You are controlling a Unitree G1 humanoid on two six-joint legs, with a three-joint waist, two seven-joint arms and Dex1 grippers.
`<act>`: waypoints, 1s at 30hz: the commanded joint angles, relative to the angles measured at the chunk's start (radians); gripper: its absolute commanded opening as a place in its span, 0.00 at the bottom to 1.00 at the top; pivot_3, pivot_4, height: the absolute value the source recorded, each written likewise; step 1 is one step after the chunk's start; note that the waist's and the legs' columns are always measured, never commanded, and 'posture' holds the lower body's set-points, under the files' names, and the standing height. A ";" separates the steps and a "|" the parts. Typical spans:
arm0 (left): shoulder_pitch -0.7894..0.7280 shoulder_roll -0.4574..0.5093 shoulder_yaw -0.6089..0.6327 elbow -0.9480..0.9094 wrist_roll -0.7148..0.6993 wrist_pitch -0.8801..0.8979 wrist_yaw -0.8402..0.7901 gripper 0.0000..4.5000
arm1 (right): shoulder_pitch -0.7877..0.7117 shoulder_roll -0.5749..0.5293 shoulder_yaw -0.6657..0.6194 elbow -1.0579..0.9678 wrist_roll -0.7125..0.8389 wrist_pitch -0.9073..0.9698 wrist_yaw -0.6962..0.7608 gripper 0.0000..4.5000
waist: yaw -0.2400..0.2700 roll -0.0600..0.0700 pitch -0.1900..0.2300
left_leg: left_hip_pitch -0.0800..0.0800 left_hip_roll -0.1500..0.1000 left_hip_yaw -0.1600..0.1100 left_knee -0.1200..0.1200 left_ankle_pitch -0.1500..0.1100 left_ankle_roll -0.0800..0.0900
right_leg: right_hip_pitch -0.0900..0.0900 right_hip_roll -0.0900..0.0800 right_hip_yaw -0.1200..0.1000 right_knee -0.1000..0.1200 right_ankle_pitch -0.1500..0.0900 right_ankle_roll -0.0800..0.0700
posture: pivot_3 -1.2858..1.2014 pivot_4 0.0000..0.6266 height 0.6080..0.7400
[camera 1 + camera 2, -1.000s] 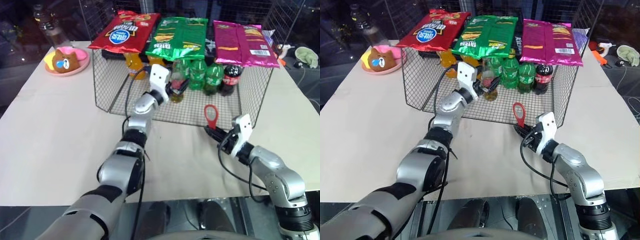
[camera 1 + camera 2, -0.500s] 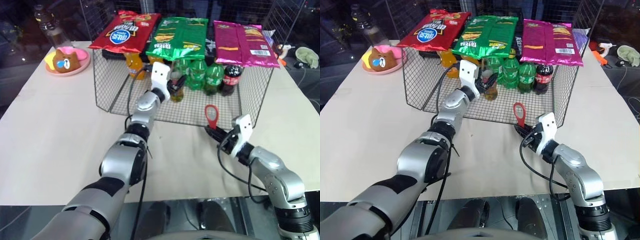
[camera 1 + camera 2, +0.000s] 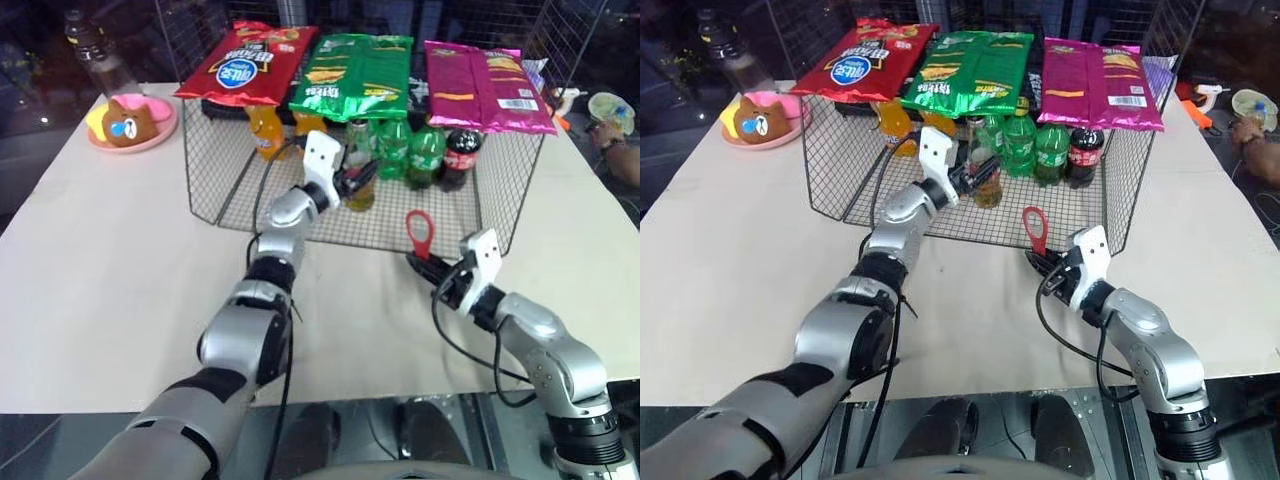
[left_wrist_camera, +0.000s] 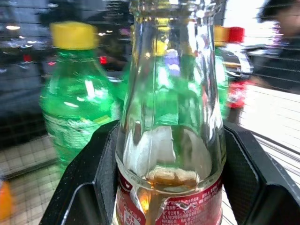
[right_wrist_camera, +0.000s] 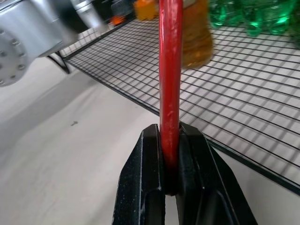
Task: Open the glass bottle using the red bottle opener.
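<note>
I should use my left gripper to set the glass bottle down on the table (image 3: pixel 333 260) just outside the wire basket's front edge.
The glass bottle (image 3: pixel 361 190) stands upright on the floor of the wire basket (image 3: pixel 212 170), just in front of the green soda bottles (image 3: pixel 410 150). It has amber liquid and a red label. My left gripper (image 3: pixel 352 184) reaches into the basket and is shut on the bottle's shoulder. In the left wrist view both black fingers (image 4: pixel 89 183) press against the glass bottle (image 4: pixel 171 117). The cap is cut off there. My right gripper (image 3: pixel 428 266) hovers over the table in front of the basket, shut on the handle of the red bottle opener (image 3: pixel 417 228). The opener's ring points up, edge-on in the right wrist view (image 5: pixel 169 70).
Red (image 3: pixel 245 65), green (image 3: pixel 355 75) and magenta (image 3: pixel 480 85) snack bags lie across the basket's top. Inside are orange bottles (image 3: pixel 265 130) and a cola bottle (image 3: pixel 462 155). A pink plate (image 3: pixel 160 135) with a bear toy sits far left. A person's hand (image 3: pixel 612 140) shows at the far right.
My left gripper has closed on the glass bottle and drawn it slightly toward the basket's front, away from the green bottles. The right arm with the opener has stayed in place.
</note>
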 commanded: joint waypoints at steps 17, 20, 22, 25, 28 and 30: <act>0.562 0.215 0.008 -1.043 -0.281 0.514 -0.035 0.53 | 0.014 -0.040 -0.042 -0.103 -0.123 -0.233 -0.004 0.00 | 0.001 0.001 0.000 | 0.003 0.002 0.004 0.001 0.000 0.000 | 0.000 0.000 0.004 0.004 0.000 0.000 | 0.52 0.24 1.00; 0.584 0.185 -0.004 -1.006 -0.240 0.443 -0.005 0.53 | 0.006 -0.038 -0.044 -0.087 -0.125 -0.241 -0.003 0.00 | 0.002 0.001 0.000 | 0.003 0.002 0.005 0.001 0.000 0.000 | 0.000 0.000 0.005 0.005 0.000 0.000 | 0.52 0.24 1.00; 0.585 0.162 -0.012 -0.970 -0.194 0.374 0.022 0.53 | -0.002 -0.036 -0.046 -0.076 -0.125 -0.244 -0.003 0.00 | 0.005 0.000 0.000 | 0.003 0.002 0.005 0.001 0.000 0.000 | 0.000 0.000 0.005 0.005 0.000 0.000 | 0.52 0.24 1.00; 0.588 0.140 -0.027 -0.935 -0.142 0.288 0.042 0.53 | -0.010 -0.035 -0.047 -0.066 -0.128 -0.247 0.001 0.00 | 0.008 0.001 0.000 | 0.003 0.002 0.005 0.001 0.000 -0.001 | 0.000 0.000 0.005 0.005 0.000 0.000 | 0.52 0.24 1.00; 0.605 0.138 -0.056 -0.909 -0.091 0.215 0.041 0.53 | -0.015 -0.036 -0.049 -0.057 -0.126 -0.250 0.008 0.00 | 0.010 0.001 0.000 | 0.003 0.002 0.006 0.001 0.000 0.000 | 0.000 0.001 0.006 0.005 0.000 0.000 | 0.52 0.24 1.00; 0.616 0.130 -0.059 -0.905 -0.092 0.201 0.046 0.53 | -0.017 -0.038 -0.050 -0.052 -0.128 -0.251 0.011 0.00 | 0.014 0.001 0.000 | 0.003 0.002 0.006 0.001 0.000 0.000 | 0.000 0.000 0.006 0.005 0.000 0.000 | 0.52 0.24 1.00</act>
